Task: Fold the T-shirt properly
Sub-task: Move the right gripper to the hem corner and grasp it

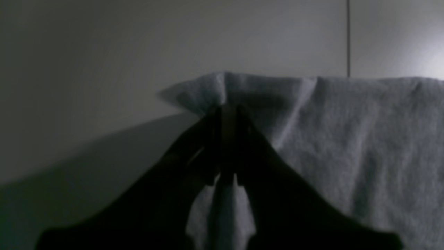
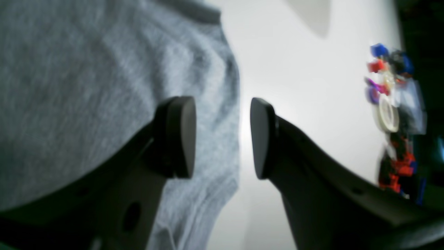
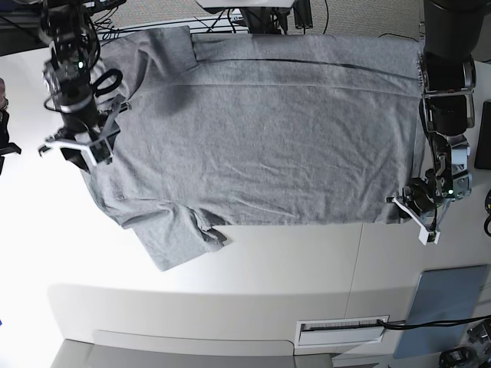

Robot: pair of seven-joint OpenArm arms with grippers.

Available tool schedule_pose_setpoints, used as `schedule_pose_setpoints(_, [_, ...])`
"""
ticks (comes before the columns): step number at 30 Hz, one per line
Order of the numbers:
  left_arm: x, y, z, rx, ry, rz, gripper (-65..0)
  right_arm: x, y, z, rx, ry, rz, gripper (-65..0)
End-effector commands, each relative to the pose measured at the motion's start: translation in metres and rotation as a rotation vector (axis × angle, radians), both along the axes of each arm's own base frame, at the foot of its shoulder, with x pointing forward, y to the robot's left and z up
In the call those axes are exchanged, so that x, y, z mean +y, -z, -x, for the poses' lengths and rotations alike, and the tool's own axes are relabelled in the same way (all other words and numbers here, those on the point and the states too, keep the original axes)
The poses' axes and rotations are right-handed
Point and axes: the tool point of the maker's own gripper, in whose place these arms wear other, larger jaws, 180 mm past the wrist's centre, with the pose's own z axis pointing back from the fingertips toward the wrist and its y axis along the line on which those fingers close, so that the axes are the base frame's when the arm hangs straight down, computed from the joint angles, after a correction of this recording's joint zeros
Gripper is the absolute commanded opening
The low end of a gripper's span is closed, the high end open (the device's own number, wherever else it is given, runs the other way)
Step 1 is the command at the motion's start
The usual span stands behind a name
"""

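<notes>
The T-shirt's shoulder [image 3: 128, 228] [image 2: 219, 16], where the sleeve that points toward the table's front edge begins, will be gripped by my right gripper.
The heather-grey T-shirt [image 3: 261, 130] lies spread flat on the white table [image 3: 253, 261], plain side up, with one sleeve [image 3: 173, 238] pointing toward the front edge. My left gripper [image 3: 405, 205] is at the shirt's front right corner. In the left wrist view it [image 1: 227, 111] is shut on a pinched fold of the T-shirt [image 1: 347, 139], which is lifted a little. My right gripper [image 3: 86, 153] hovers at the shirt's left edge. Its jaws [image 2: 222, 137] stand open, and the edge of the T-shirt [image 2: 86, 86] lies well below the pads [image 2: 180, 137].
A grey pad [image 3: 449, 299] lies at the front right of the table, and a seam [image 3: 357, 261] runs through the tabletop. Colourful small items [image 2: 392, 104] sit at the table's edge beside the right arm. Cables trail along the back edge [image 3: 253, 19].
</notes>
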Motion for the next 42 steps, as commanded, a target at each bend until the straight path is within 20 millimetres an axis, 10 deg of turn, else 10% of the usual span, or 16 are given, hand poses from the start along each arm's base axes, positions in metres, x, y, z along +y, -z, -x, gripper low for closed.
schedule_pose_setpoints(1, [0.009, -0.007, -0.002, 0.010, 0.000, -0.025, -65.0, -0.007, -0.017, -0.018, -0.069, 0.014, -0.001, -39.3])
schedule_pose_setpoints(21, [0.007, -0.003, 0.001, 0.039, 0.005, -0.022, -65.0, -0.018, 0.000, -0.191, 0.161, 0.261, -0.360, -39.3])
schedule_pose_setpoints(39, [0.007, -0.003, 0.001, 0.039, 0.005, -0.022, -65.0, 0.018, 0.078, -0.184, 0.552, 0.249, -0.459, -40.1])
schedule_pose_setpoints(42, [0.007, -0.003, 0.002, 0.039, 0.005, -0.023, -65.0, 0.024, 0.079, -0.184, 0.556, 0.240, -0.457, -53.1])
